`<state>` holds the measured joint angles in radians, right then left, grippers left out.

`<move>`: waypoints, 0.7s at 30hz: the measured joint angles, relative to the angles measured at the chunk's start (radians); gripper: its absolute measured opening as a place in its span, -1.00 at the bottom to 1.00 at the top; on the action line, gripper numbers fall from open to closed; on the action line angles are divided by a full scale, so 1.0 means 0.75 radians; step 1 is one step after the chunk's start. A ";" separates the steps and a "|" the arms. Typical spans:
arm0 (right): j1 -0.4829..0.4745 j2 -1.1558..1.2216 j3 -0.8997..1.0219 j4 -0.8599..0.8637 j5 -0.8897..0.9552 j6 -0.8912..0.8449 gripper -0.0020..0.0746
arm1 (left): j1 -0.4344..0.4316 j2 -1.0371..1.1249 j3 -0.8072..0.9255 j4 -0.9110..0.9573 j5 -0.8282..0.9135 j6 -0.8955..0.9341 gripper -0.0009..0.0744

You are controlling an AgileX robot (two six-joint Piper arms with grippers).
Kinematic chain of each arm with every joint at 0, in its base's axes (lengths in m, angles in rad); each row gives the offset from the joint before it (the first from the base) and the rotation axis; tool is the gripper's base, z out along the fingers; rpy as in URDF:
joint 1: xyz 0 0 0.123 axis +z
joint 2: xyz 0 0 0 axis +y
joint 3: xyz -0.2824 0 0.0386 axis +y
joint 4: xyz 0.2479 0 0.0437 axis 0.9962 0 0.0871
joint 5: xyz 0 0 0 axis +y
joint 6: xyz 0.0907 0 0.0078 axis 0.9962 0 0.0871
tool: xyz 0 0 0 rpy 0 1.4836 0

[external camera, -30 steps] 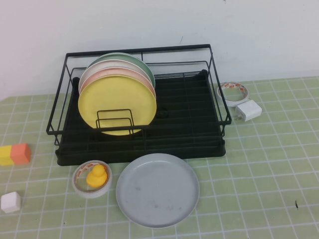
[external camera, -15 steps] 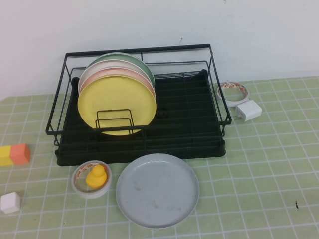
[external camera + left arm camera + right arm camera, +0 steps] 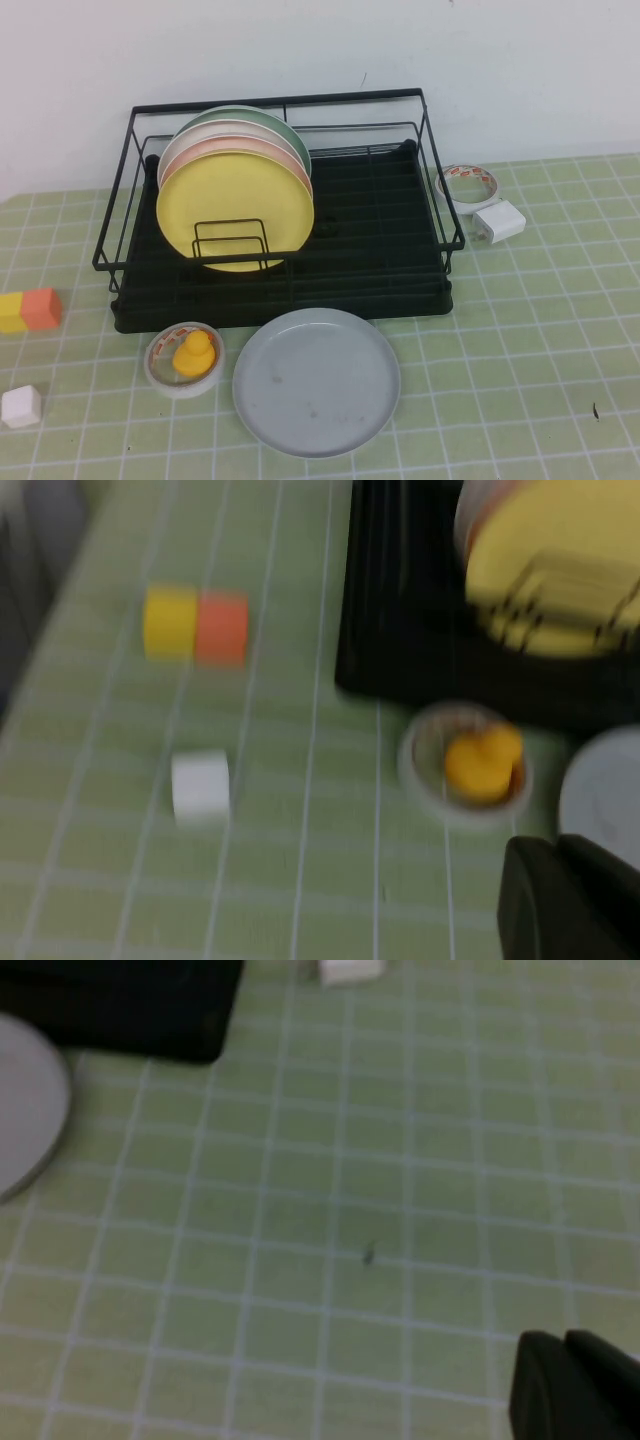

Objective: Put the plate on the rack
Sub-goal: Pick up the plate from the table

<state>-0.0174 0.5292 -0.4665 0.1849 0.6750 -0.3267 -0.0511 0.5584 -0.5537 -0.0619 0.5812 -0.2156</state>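
The light-grey plate has an edge [image 3: 237, 388] [image 3: 564, 802] that faces the tape roll with the yellow duck. Next, I close my left gripper on that edge of the plate.
The light-grey plate [image 3: 316, 382] lies flat on the green checked cloth, just in front of the black wire rack [image 3: 440, 190]. The rack's left part holds upright yellow [image 3: 235, 210], pink, cream and green plates. Neither gripper shows in the high view. In the left wrist view, my left gripper [image 3: 555, 845] is shut and empty above the cloth, near the plate's edge [image 3: 605, 790] and the rack [image 3: 400, 630]. In the right wrist view, my right gripper [image 3: 562, 1340] is shut and empty above bare cloth, away from the plate [image 3: 25, 1100] and the rack's corner [image 3: 130, 1010].
A tape roll with a yellow duck [image 3: 196, 352] sits left of the plate. A yellow-orange block [image 3: 30, 310] and a white cube [image 3: 20, 406] lie at the far left. Another tape roll [image 3: 468, 185] and a white charger [image 3: 498, 222] lie right of the rack.
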 joint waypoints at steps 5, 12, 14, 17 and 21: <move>0.000 0.427 -0.089 0.413 0.079 -0.350 -0.95 | 0.000 0.150 0.000 -0.104 0.109 0.000 -0.98; 0.036 1.090 -0.178 0.957 0.019 -0.878 -0.95 | 0.000 0.253 -0.003 -0.162 0.141 0.003 -0.98; 0.095 1.241 -0.230 1.022 -0.018 -0.917 -0.95 | 0.000 0.259 -0.003 -0.165 0.144 0.003 -0.98; 0.224 1.429 -0.347 1.063 -0.062 -0.913 -0.95 | 0.000 0.261 -0.003 -0.180 0.131 0.004 -0.98; 0.408 1.605 -0.511 1.075 -0.105 -0.843 -0.94 | 0.000 0.261 0.006 -0.195 0.086 0.007 -0.98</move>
<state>0.2884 1.7333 -0.8499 0.9916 0.5964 -0.9589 -0.0511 0.7538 -0.5489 -0.2078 0.6455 -0.2100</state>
